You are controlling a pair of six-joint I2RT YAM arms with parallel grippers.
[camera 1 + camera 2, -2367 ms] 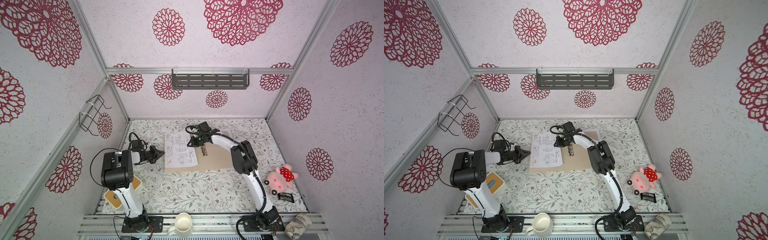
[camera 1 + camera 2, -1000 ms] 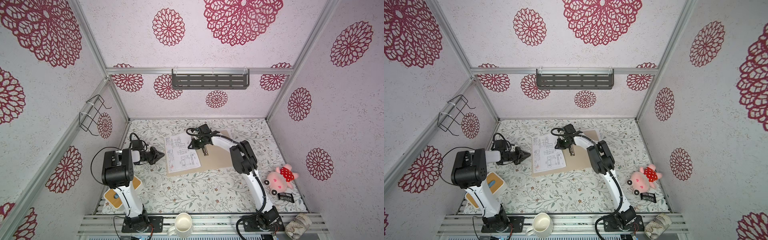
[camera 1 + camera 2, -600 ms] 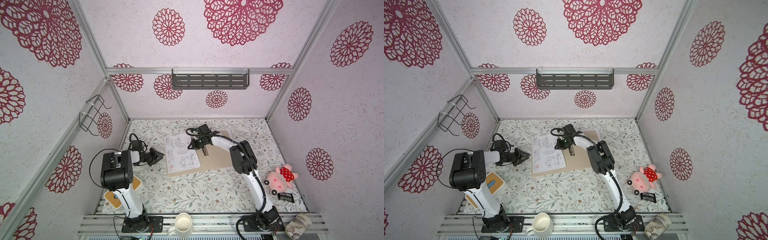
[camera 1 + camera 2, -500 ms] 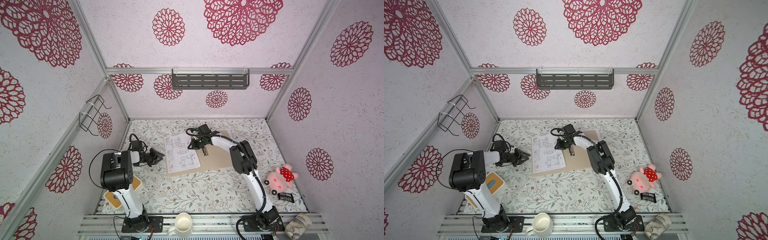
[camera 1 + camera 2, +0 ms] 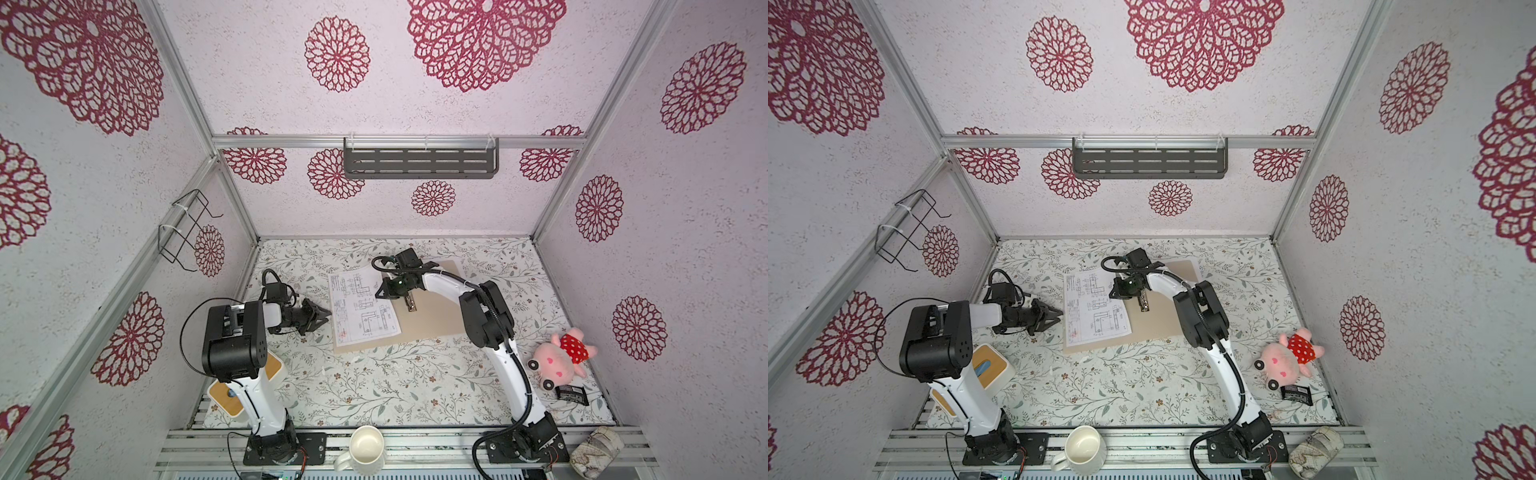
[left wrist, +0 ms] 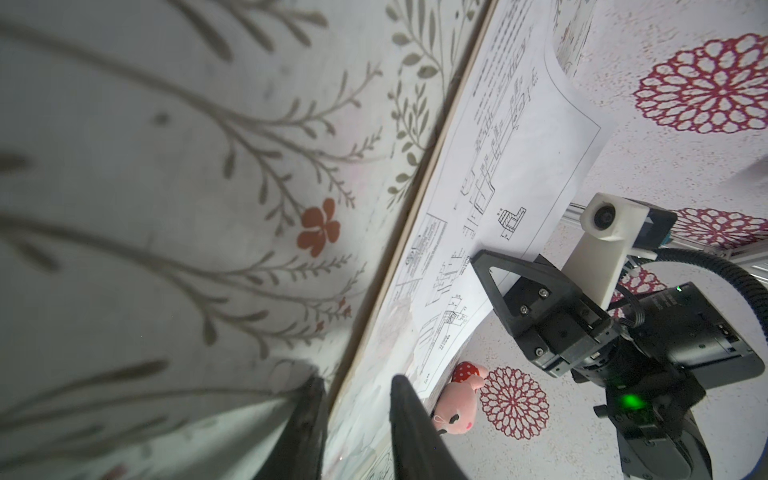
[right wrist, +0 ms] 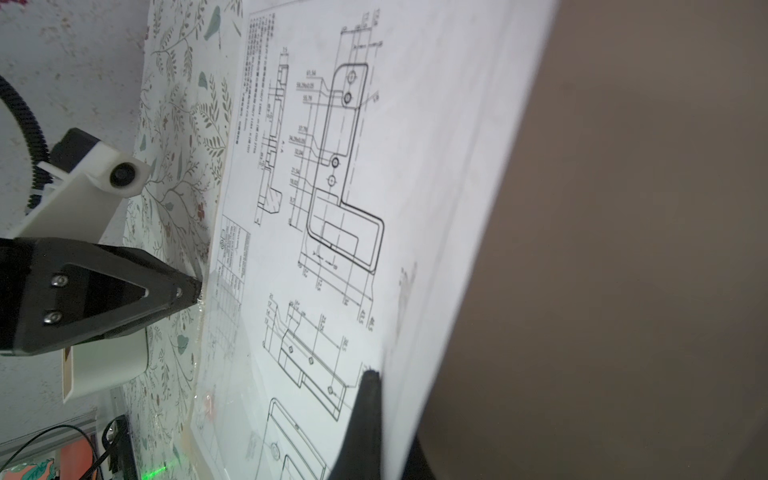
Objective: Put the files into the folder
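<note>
The folder's outer edge is lying loose in my open left gripper, so I need to pinch that edge [image 5: 333,317] with it before my right gripper shifts the files.
The folder [image 5: 436,316] [image 5: 1163,316] lies open and flat on the flowered table, its metal clip [image 5: 410,302] bare. The files [image 5: 361,305] [image 5: 1096,305] rest on the folder's left half with the line-drawing sheet on top. My right gripper [image 5: 380,291] [image 5: 1113,293] is shut on the files' right edge. In the right wrist view that edge [image 7: 374,166] stands lifted between the right gripper's fingers [image 7: 386,395] over the brown folder [image 7: 623,249]. My left gripper [image 5: 326,318] [image 5: 1059,318] is open just left of the folder, holding nothing. In the left wrist view its fingers [image 6: 355,399] straddle the folder's near edge.
A bamboo-topped tissue box [image 5: 245,386] sits by the left arm's base. A pink plush toy [image 5: 559,361] and a small black packet [image 5: 572,395] lie at the right. A white mug [image 5: 365,449] stands on the front rail. The enclosure walls carry a grey shelf [image 5: 419,160] and a wire rack [image 5: 187,232].
My left gripper has opened and moved a little to the front and right, towards the folder's left edge. The files have turned slightly on the folder. The right gripper keeps its grip.
</note>
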